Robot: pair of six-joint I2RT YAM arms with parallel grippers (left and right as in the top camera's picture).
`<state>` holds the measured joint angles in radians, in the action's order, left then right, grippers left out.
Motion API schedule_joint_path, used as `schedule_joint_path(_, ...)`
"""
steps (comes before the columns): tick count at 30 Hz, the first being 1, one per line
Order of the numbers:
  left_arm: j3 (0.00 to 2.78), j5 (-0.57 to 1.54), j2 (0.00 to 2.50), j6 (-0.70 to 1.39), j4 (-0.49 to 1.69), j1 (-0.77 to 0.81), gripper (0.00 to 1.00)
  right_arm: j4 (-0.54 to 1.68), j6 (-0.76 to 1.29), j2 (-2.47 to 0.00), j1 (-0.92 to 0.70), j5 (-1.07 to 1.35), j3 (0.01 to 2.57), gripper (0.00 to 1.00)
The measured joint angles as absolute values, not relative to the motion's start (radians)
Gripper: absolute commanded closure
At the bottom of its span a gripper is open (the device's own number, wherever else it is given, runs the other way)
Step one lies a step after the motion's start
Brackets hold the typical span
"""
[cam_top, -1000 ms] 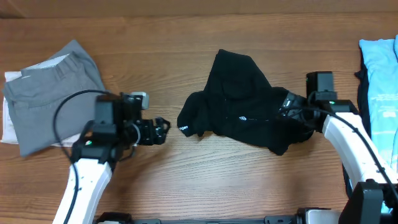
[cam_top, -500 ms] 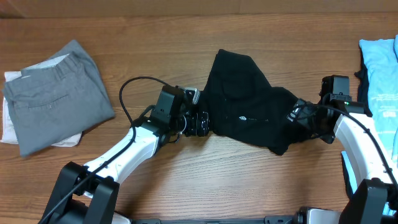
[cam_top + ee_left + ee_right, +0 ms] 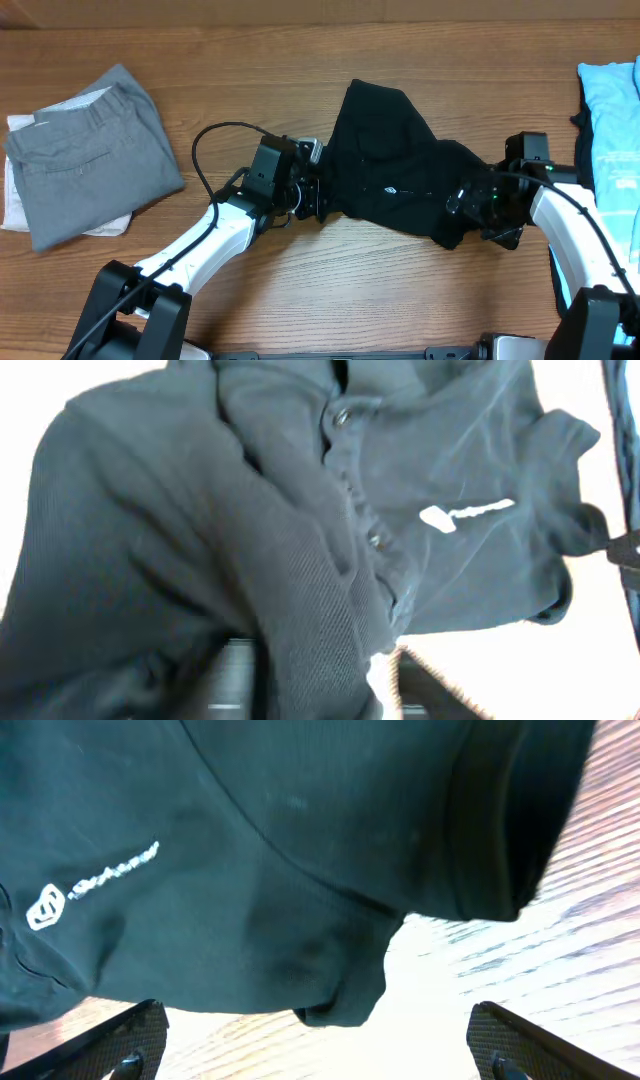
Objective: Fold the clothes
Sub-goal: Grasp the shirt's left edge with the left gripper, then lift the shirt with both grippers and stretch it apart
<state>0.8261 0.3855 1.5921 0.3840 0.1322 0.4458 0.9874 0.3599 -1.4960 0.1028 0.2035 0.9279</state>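
The black shirt is lying crumpled beside its button placket, so next I grip the thick fold (image 3: 305,605) with my left gripper, lift it high and spread the shirt out before folding.
The clothes (image 3: 390,170) are a crumpled black shirt in the middle of the table, with a small white logo (image 3: 465,513) beside the button placket. My left gripper (image 3: 312,196) is at the shirt's left edge. In the left wrist view a thick fold of black fabric (image 3: 320,660) lies between its fingers (image 3: 235,680), and a bright sliver of table shows beside the right one, so the jaws stand partly open. My right gripper (image 3: 468,205) is at the shirt's lower right corner. It is wide open (image 3: 320,1055), with the hem (image 3: 340,1000) just ahead of the fingertips and nothing held.
Grey trousers (image 3: 85,155) lie on a white cloth (image 3: 18,210) at the far left. A light-blue garment (image 3: 612,120) lies at the right edge. Bare wooden table (image 3: 330,290) runs along the front.
My left arm has swung right from the open table to the shirt's left edge, and its jaws have narrowed around a fold. The right gripper has shifted slightly left over the lower right corner.
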Motion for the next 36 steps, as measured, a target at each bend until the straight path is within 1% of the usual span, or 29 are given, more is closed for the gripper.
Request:
schedule_joint_path(1,0.826,0.385,1.592,0.387,0.146,0.446,0.34,0.986,0.359,-1.496,0.102,0.206,0.915,0.0)
schedule_joint_path(2,0.826,0.384,1.592,0.387,0.149,0.446,0.45,0.984,0.359,-1.496,0.102,0.206,0.904,0.0)
schedule_joint_path(3,0.826,0.382,1.592,0.387,0.153,0.446,0.62,0.984,0.358,-1.496,0.102,0.207,0.895,0.0)
schedule_joint_path(4,0.827,0.377,1.592,0.391,0.158,0.448,0.85,0.984,0.359,-1.496,0.102,0.213,0.884,0.0)
schedule_joint_path(5,0.827,0.374,1.592,0.392,0.16,0.449,0.96,0.981,0.358,-1.496,0.102,0.218,0.877,0.0)
schedule_joint_path(8,0.827,0.375,1.592,0.393,0.148,0.459,0.96,0.949,0.358,-1.496,0.102,0.253,0.844,0.0)
schedule_joint_path(10,0.838,0.427,1.592,0.41,0.131,0.459,0.96,0.93,0.357,-1.496,0.102,0.278,0.814,0.06)
schedule_joint_path(12,0.868,0.482,1.592,0.421,0.141,0.46,0.96,0.922,0.352,-1.496,0.102,0.293,0.794,0.2)
schedule_joint_path(13,0.896,0.512,1.592,0.425,0.152,0.46,0.96,0.906,0.35,-1.497,0.102,0.311,0.78,0.34)
schedule_joint_path(15,0.95,0.552,1.579,0.433,0.173,0.461,0.96,0.862,0.347,-1.497,0.102,0.337,0.767,0.5)
schedule_joint_path(16,0.978,0.566,1.561,0.439,0.2,0.461,0.96,0.832,0.339,-1.497,0.102,0.351,0.762,0.55)
schedule_joint_path(17,0.995,0.572,1.537,0.44,0.212,0.461,0.96,0.796,0.339,-1.497,0.102,0.36,0.755,0.63)
schedule_joint_path(18,1.007,0.569,1.51,0.44,0.229,0.463,0.96,0.775,0.337,-1.497,0.102,0.366,0.751,0.76)
schedule_joint_path(19,1.011,0.562,1.485,0.441,0.244,0.463,0.96,0.755,0.344,-1.497,0.102,0.368,0.749,0.82)
schedule_joint_path(20,1.013,0.55,1.457,0.44,0.266,0.464,0.96,0.738,0.337,-1.497,0.102,0.37,0.747,0.94)
schedule_joint_path(21,1.015,0.534,1.426,0.44,0.289,0.464,0.96,0.716,0.339,-1.497,0.102,0.375,0.746,0.96)
schedule_joint_path(24,1.02,0.466,1.346,0.438,0.374,0.464,0.96,0.647,0.339,-1.498,0.102,0.384,0.744,0.96)
schedule_joint_path(26,1.024,0.391,1.306,0.435,0.47,0.463,0.96,0.59,0.339,-1.498,0.102,0.388,0.746,0.96)
schedule_joint_path(29,1.026,0.297,1.279,0.435,0.57,0.463,0.96,0.574,0.339,-1.501,0.102,0.386,0.782,0.96)
schedule_joint_path(32,1.026,0.194,1.256,0.435,0.649,0.463,0.96,0.591,0.329,-1.515,0.102,0.384,0.958,0.96)
schedule_joint_path(34,1.026,0.156,1.242,0.435,0.641,0.463,0.96,0.587,0.302,-1.517,0.102,0.384,1.177,0.95)
schedule_joint_path(35,1.026,0.135,1.234,0.435,0.614,0.464,0.96,0.574,0.284,-1.517,0.101,0.385,1.266,0.8)
schedule_joint_path(36,1.026,0.107,1.224,0.435,0.571,0.463,0.96,0.571,0.264,-1.517,0.099,0.385,1.375,0.62)
